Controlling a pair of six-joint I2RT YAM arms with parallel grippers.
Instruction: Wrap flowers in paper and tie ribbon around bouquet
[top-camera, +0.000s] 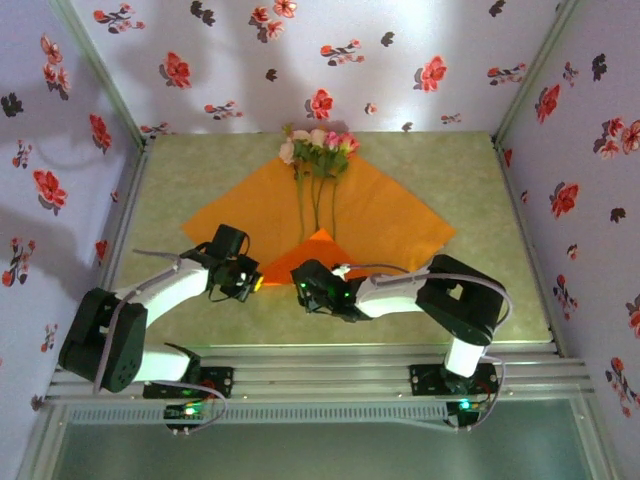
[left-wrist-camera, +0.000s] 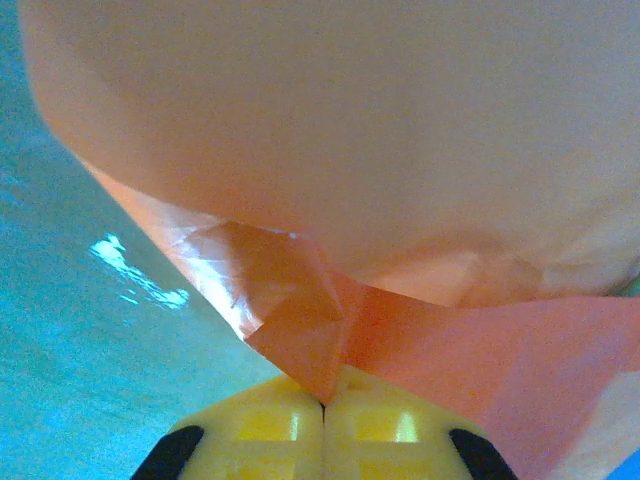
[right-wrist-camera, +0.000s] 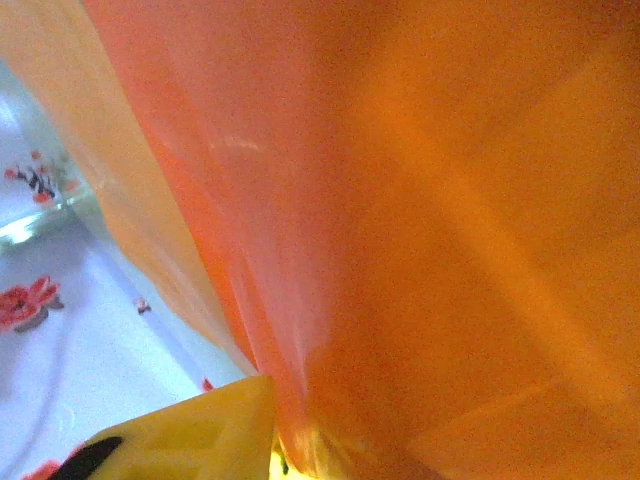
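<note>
My right gripper is partly open at the paper's folded flap near its middle. It should next move over and pinch the fold's end (top-camera: 368, 270) farther from my left gripper to straighten it.
The orange paper (top-camera: 390, 215) lies spread as a diamond on the table. The flowers (top-camera: 318, 145) rest on it, blooms at the far corner and stems pointing toward me. The paper's near corner (top-camera: 316, 250) is folded up over the stem ends. My left gripper (top-camera: 252, 280) holds the paper's near left edge; in the left wrist view its yellow jaws (left-wrist-camera: 322, 400) are shut on a creased tip of paper (left-wrist-camera: 470, 350). My right gripper (top-camera: 305, 283) (right-wrist-camera: 285, 460) sits at the fold, where paper (right-wrist-camera: 420, 250) runs down between its jaws and covers one finger. The ribbon and a wrapped bouquet are out of view.
The pale green table (top-camera: 200, 170) is boxed in by white walls with red flower prints (top-camera: 320, 60) on three sides. A metal rail (top-camera: 330, 375) carrying both arm bases runs along the near edge. Bare table shows left and right of the paper.
</note>
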